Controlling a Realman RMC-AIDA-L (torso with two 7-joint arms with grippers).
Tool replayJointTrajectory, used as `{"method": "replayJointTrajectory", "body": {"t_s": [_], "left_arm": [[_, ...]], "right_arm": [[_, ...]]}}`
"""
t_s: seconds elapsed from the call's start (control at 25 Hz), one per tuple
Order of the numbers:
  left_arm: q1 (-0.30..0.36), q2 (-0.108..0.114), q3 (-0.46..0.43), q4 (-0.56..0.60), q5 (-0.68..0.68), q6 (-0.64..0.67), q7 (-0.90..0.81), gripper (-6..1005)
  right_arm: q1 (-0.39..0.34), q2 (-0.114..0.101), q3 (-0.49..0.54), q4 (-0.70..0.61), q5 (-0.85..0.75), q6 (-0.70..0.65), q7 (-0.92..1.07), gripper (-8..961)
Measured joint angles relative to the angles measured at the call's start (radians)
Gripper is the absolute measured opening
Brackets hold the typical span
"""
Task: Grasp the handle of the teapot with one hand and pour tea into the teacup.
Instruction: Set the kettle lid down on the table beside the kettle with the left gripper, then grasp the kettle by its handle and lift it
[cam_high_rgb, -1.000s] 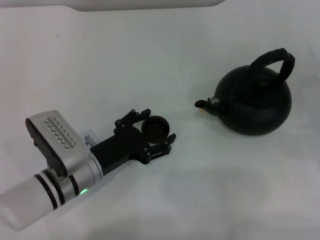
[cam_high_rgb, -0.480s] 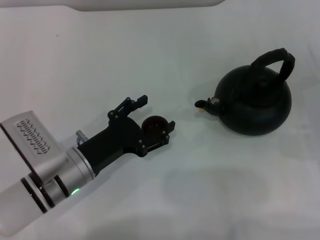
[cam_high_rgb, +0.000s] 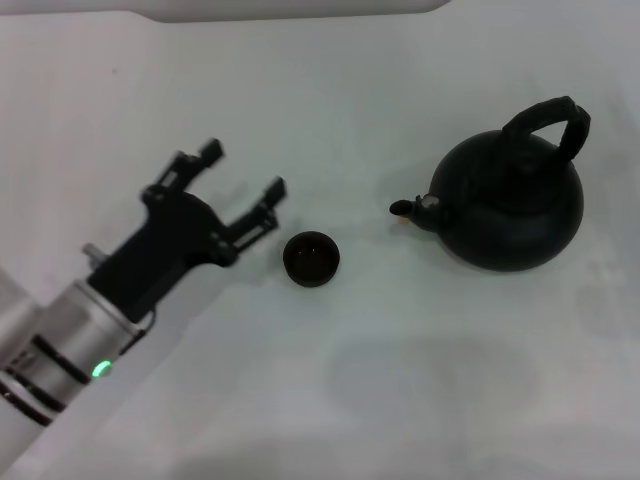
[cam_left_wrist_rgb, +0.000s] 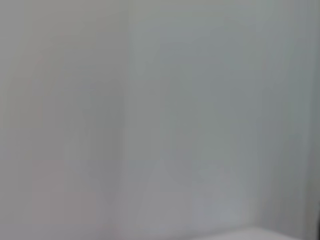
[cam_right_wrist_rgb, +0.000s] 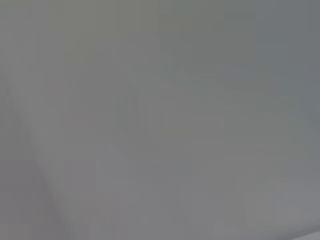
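Next, my right gripper grips the teapot's handle low down, on the end of the handle (cam_high_rgb: 574, 143) that is furthest from the teapot's spout.
The round matte black teapot (cam_high_rgb: 510, 205) stands on the white table at the right, its arched black handle (cam_high_rgb: 553, 122) up and its short spout (cam_high_rgb: 408, 209) pointing left at the teacup. The tiny dark teacup (cam_high_rgb: 311, 258) stands upright on the table, free. My left gripper (cam_high_rgb: 243, 168), a black hand on a silver forearm, is open and empty, up and to the left of the cup, apart from it. My right gripper is out of view. Both wrist views show only blank grey.
The white table (cam_high_rgb: 400, 400) spreads around both objects. A pale raised edge (cam_high_rgb: 300, 8) runs along the far side.
My left gripper held the teacup between its fingers; it has opened, let the cup stand on the table, and drawn back up and to the left.
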Motion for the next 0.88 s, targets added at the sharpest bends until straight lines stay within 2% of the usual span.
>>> {"method": "replayJointTrajectory", "body": {"t_s": [0.32,0.6,0.88], "left_arm": [[0.037,0.002,-0.021,0.062,-0.149,-0.104,0.000,891],[0.053,0.003,-0.021,0.109,-0.257,-0.134,-0.003,891],[0.044,0.003,-0.021,0.122,-0.270,-0.131,-0.002,890]], "right_arm": [[-0.111,-0.005,-0.011,-0.176,-0.179,0.080,0.220,873],[-0.179,-0.008,-0.033,-0.202,-0.268,0.204,0.261,873],[-0.199,-0.002,-0.034,-0.207,-0.364,0.213,0.259,874]]}}
